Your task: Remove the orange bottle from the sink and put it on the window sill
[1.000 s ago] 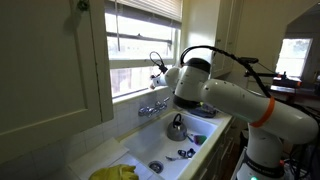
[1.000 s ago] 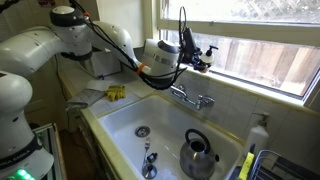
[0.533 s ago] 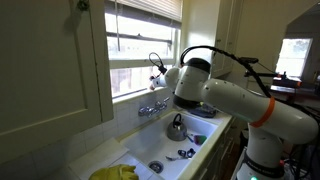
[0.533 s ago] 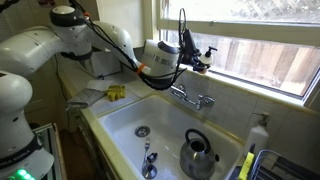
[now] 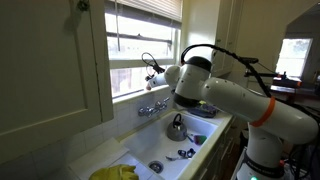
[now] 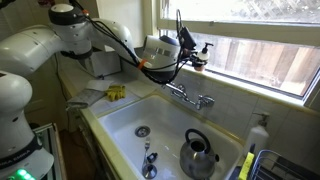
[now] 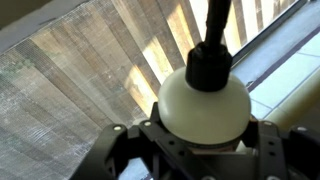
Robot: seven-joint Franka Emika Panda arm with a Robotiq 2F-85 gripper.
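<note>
The robot's gripper should set the orange bottle down on the window sill (image 5: 143, 90) above the chrome taps.
My gripper (image 6: 198, 58) is up at the window, above the taps and level with the window sill (image 6: 270, 88). It is shut on the orange bottle (image 6: 199, 62), a small orange-brown shape between the fingers. In the wrist view the gripper (image 7: 203, 138) clamps the bottle (image 7: 203, 100) from both sides. There the bottle shows a pale rounded shoulder and a dark top against the window. In an exterior view the gripper (image 5: 155, 72) hangs just above the sill (image 5: 130, 95). The white sink (image 6: 118, 118) lies below, also shown in an exterior view (image 5: 160, 148).
A steel kettle (image 6: 198, 153) (image 5: 177, 127) and a small dark object (image 6: 148, 163) are in the basin. Chrome taps (image 6: 190, 97) stand under the gripper. A pair of yellow rubber gloves (image 5: 115, 172) lies on the counter. A white bottle (image 6: 260, 133) and a dish rack (image 6: 285, 165) stand beside the sink.
The gripper with the bottle has shifted slightly along the window, closer to the pane. Nothing else has moved.
</note>
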